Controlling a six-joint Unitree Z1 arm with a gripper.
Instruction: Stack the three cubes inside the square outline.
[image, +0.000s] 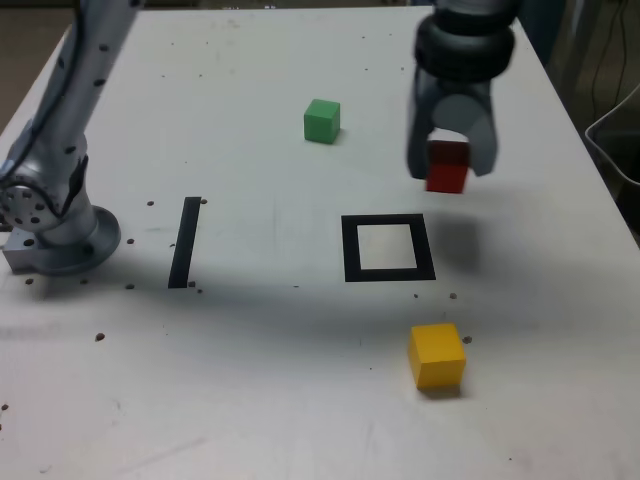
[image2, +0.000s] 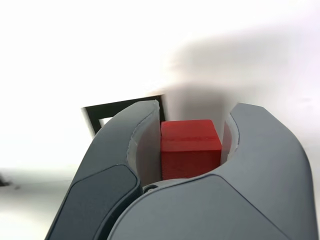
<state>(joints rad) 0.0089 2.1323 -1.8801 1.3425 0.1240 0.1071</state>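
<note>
I will release the red cube on the white middle of the square outline (image: 382, 241), a little toward the piece of black tape.
My gripper (image: 450, 165) is shut on the red cube (image: 447, 168) and holds it in the air, above the table and just beyond the far right corner of the square outline (image: 350, 250) in the exterior view. In the wrist view the red cube (image2: 191, 147) sits between the two grey fingers (image2: 135, 135) of the gripper (image2: 192, 120), and a corner of the square outline (image2: 120, 106) shows past them. The green cube (image: 322, 120) rests on the table far behind the outline. The yellow cube (image: 437, 355) lies in front of it, slightly to the exterior view's right.
A straight black tape strip (image: 185, 242) lies to the exterior view's left of the outline. The arm's base (image: 55, 235) stands at the left edge. The table's right edge (image: 600, 190) runs close to the gripper, with cables beyond it.
</note>
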